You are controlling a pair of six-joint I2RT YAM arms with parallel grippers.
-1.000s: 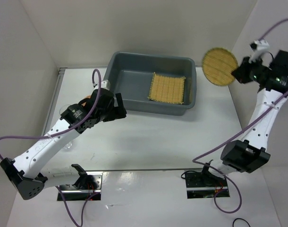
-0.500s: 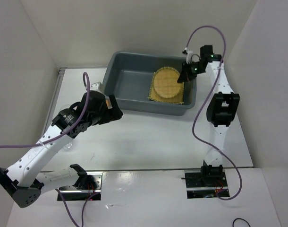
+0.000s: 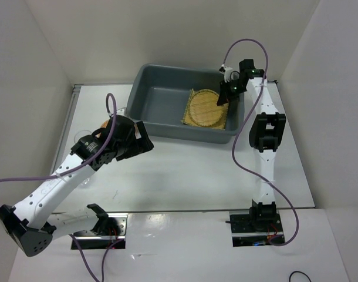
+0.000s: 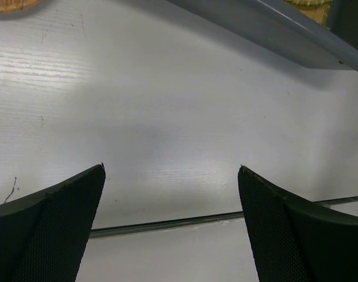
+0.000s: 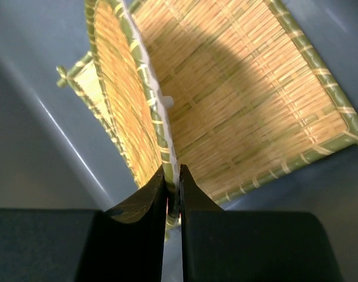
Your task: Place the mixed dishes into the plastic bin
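Note:
I should next move my left gripper to the orange-brown disc's edge (image 3: 137, 135) (image 4: 38, 4) nearest the plastic bin and close it there.
The grey-blue plastic bin (image 3: 161, 88) stands at the back of the table. The square yellow woven mat (image 3: 187, 120) lies on its floor. My right gripper (image 3: 225, 95) is inside the bin, shut on the rim of the round straw-coloured disc (image 3: 203, 108), which leans over the mat. The right wrist view shows the disc (image 5: 123, 100) edge-on between the shut fingers (image 5: 145, 205), with the mat (image 5: 243, 100) below. My left gripper (image 3: 145, 141) is open and empty over the table, near the bin's front left corner. The orange-brown disc (image 3: 104, 124) shows behind the left arm.
A clear glass cup (image 3: 81, 137) stands at the left, partly under the left arm. The left wrist view shows bare white table, the orange-brown disc's edge (image 4: 14, 4) and the bin's wall (image 4: 273, 29). White walls close in on all sides.
My right arm has swung the round disc from outside the bin's right end into the bin and lowered it onto the mat. My left arm has shifted slightly.

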